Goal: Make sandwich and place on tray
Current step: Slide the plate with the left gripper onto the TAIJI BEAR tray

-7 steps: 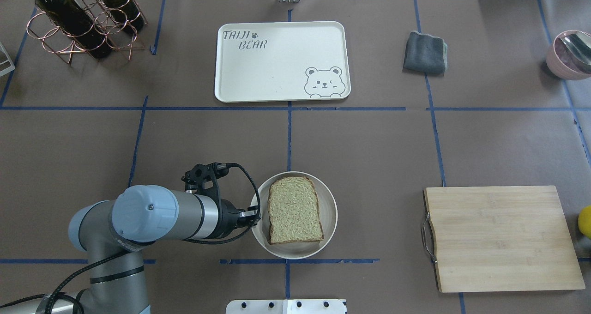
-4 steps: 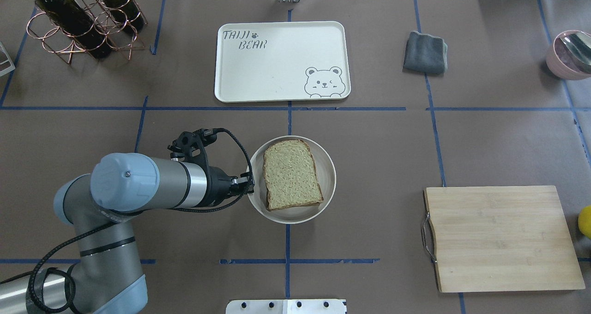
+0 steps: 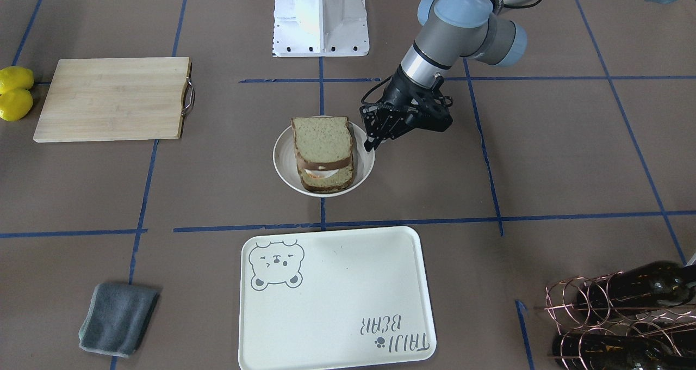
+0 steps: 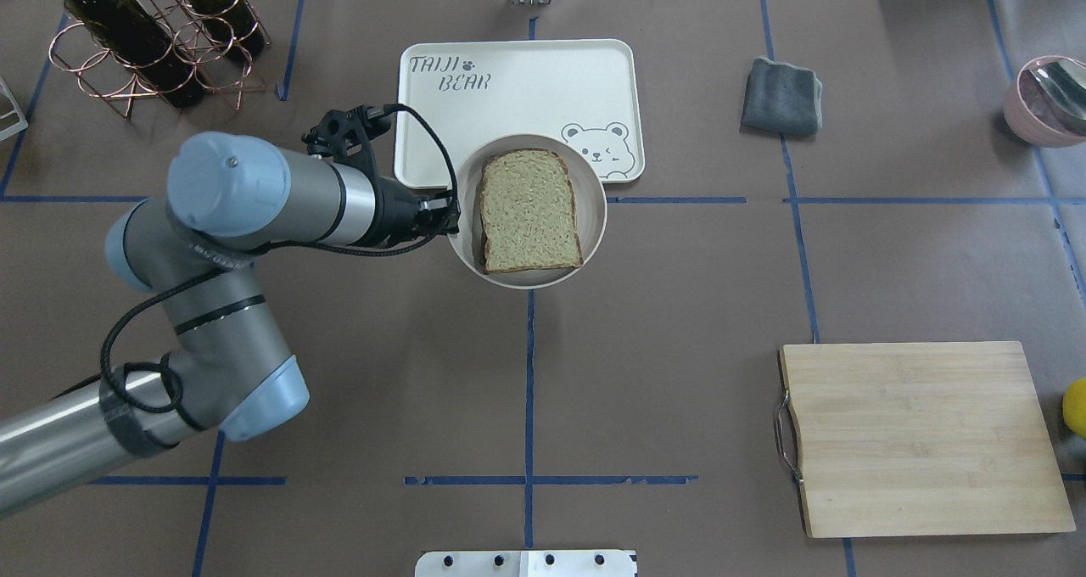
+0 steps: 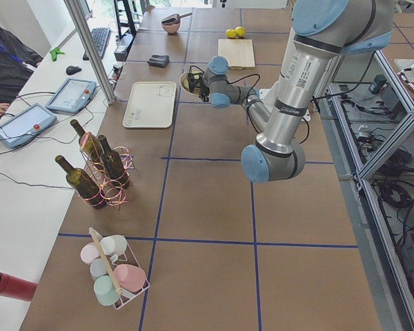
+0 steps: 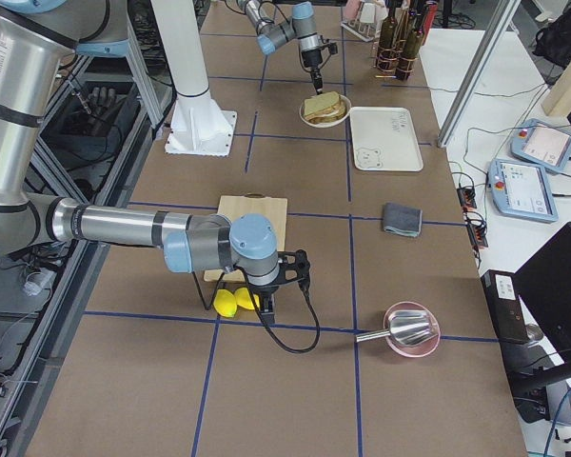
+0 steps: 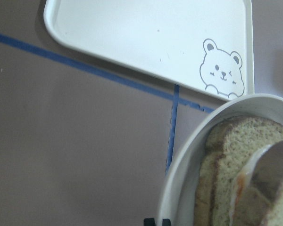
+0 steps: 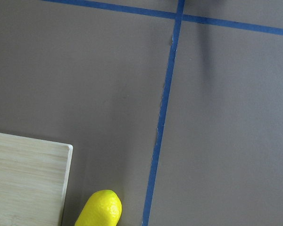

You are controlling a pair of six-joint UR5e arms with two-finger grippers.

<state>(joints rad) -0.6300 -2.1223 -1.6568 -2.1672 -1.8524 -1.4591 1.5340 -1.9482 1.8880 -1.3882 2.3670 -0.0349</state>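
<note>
Next, my left gripper releases the sandwich bowl, now held above the table, on the cream tray (image 3: pixel 334 291) (image 7: pixel 166 14) between the bear face and the lettering.
The sandwich (image 4: pixel 528 212), two brown-crusted bread slices with white-and-orange egg between them, lies in a round white bowl (image 4: pixel 526 278). My left gripper (image 4: pixel 451 212) is shut on the bowl's left rim and holds it above the table, at the near edge of the cream bear tray (image 4: pixel 517 93). In the front view the bowl (image 3: pixel 283 160), sandwich (image 3: pixel 323 149) and left gripper (image 3: pixel 372 141) hang short of the tray (image 3: pixel 337 299). The left wrist view shows the bowl rim (image 7: pixel 188 165), sandwich (image 7: pixel 236 160) and tray (image 7: pixel 146 37). My right gripper (image 6: pixel 266 300) shows only in the right side view, beside two lemons; I cannot tell its state.
A wooden cutting board (image 4: pixel 925 437) lies at the near right, with lemons (image 3: pixel 15 92) past it. A grey cloth (image 4: pixel 780 95) lies right of the tray. A wire rack of wine bottles (image 4: pixel 153 34) stands far left. A pink bowl with a scoop (image 4: pixel 1048 98) sits far right.
My left arm has carried the bowl with the sandwich away from the robot's base, from the near middle of the table up to the tray's near edge.
</note>
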